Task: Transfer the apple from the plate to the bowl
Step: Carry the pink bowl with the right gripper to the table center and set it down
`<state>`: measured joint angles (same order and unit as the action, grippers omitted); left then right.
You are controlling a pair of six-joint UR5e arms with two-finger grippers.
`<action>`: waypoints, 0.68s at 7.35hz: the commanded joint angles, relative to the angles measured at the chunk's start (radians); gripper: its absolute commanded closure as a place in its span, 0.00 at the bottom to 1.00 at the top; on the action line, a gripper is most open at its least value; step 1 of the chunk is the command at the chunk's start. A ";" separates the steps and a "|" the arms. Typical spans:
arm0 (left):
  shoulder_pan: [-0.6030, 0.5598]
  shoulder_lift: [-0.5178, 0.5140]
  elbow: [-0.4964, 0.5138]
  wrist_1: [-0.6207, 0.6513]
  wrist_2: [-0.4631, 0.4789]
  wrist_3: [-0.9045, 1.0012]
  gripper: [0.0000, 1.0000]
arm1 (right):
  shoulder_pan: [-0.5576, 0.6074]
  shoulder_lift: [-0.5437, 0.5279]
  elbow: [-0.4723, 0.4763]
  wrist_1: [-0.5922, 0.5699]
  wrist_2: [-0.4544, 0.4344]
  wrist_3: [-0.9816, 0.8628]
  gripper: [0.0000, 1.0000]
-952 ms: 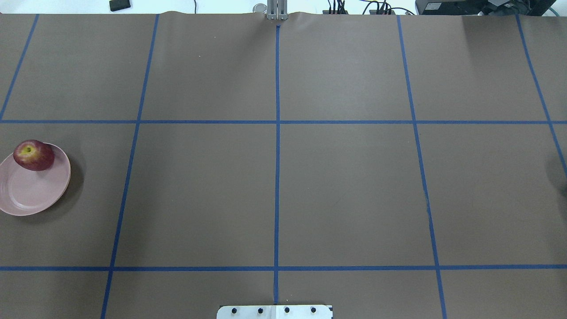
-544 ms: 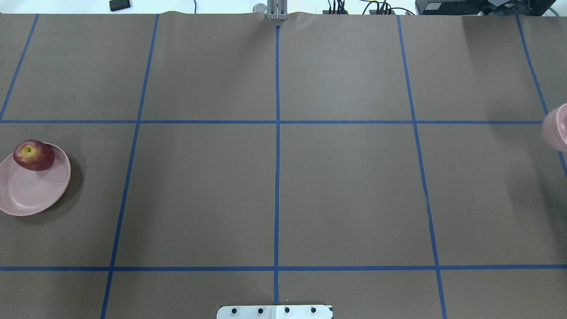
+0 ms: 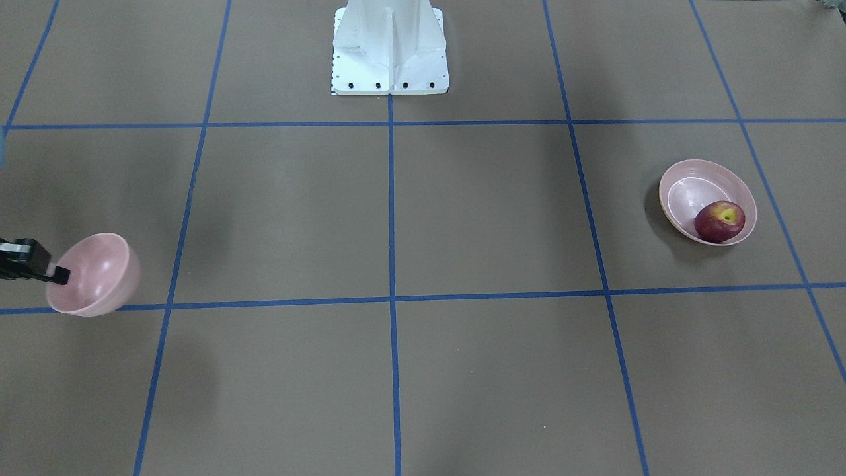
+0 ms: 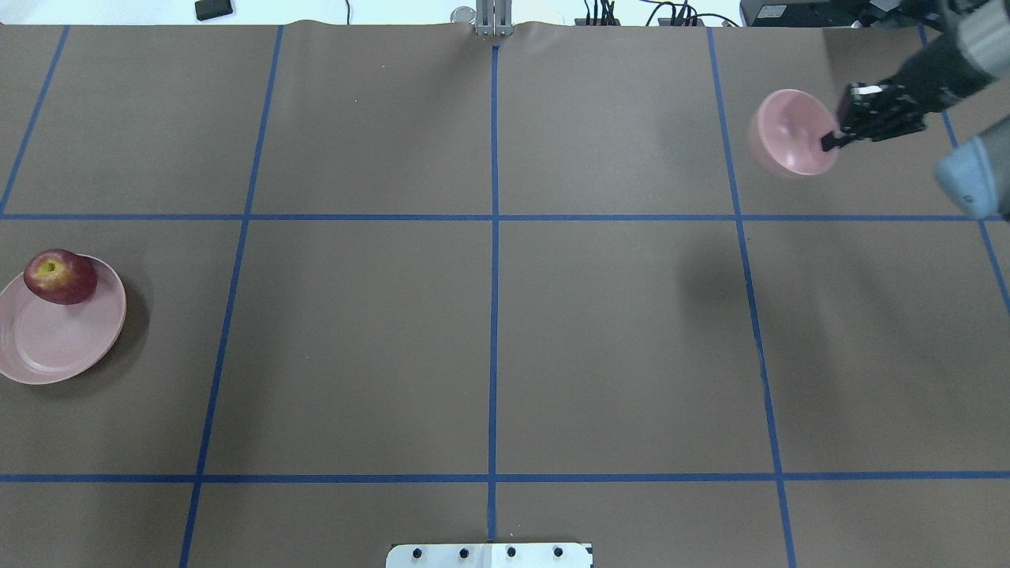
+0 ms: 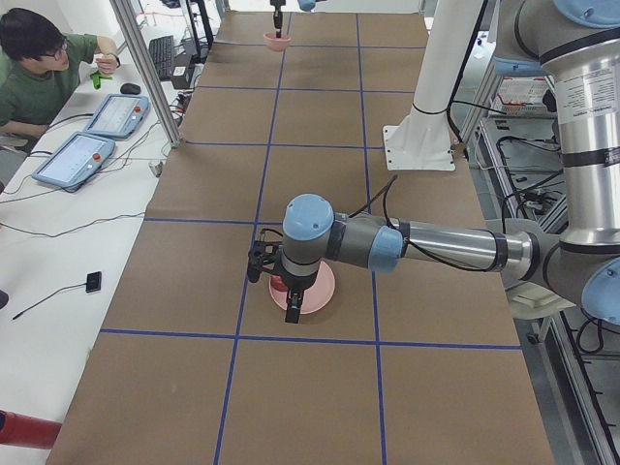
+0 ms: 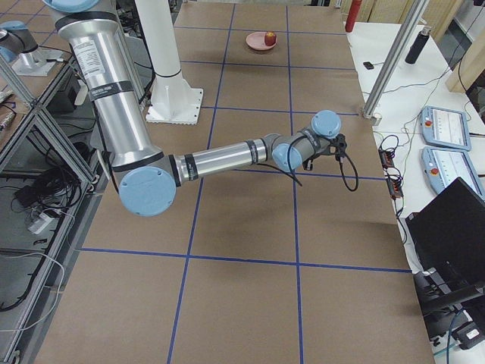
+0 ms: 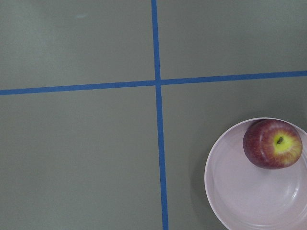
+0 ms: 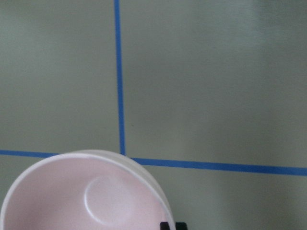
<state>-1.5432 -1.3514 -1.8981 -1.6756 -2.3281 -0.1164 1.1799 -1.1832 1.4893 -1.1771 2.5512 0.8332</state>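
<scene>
My right gripper is going to let go of the pink bowl on the middle blue line (image 3: 388, 237), setting it just short of the far crossing of that line.
The dark red apple (image 4: 59, 276) lies on the far rim side of the pale pink plate (image 4: 47, 347) at the table's left end; both also show in the left wrist view, the apple (image 7: 272, 143) on the plate (image 7: 249, 196). My left gripper (image 5: 289, 302) hovers over the plate; I cannot tell whether it is open or shut. My right gripper (image 4: 830, 142) is shut on the rim of the small pink bowl (image 4: 791, 132) and holds it tilted above the table's far right. In the front-facing view the gripper (image 3: 58, 274) grips the bowl (image 3: 99, 274).
The white robot base (image 3: 390, 53) stands at the near middle edge. Blue tape lines divide the brown table into squares. An operator (image 5: 39, 68) sits at a side bench with tablets beyond the table's far edge.
The bowl, held by my right gripper, has come in from the right edge and moved toward the far side and to the left. The apple and plate have not moved.
</scene>
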 commanded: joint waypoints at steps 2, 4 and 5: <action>0.000 -0.006 0.013 0.002 -0.004 0.000 0.02 | -0.332 0.297 0.106 -0.327 -0.301 0.230 1.00; 0.000 -0.005 0.019 0.002 -0.004 0.000 0.02 | -0.457 0.349 0.117 -0.421 -0.400 0.231 1.00; 0.000 -0.005 0.020 0.002 -0.004 0.000 0.02 | -0.480 0.350 0.111 -0.421 -0.411 0.231 1.00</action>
<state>-1.5432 -1.3561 -1.8810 -1.6736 -2.3316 -0.1166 0.7499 -0.8470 1.6001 -1.5760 2.1717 1.0623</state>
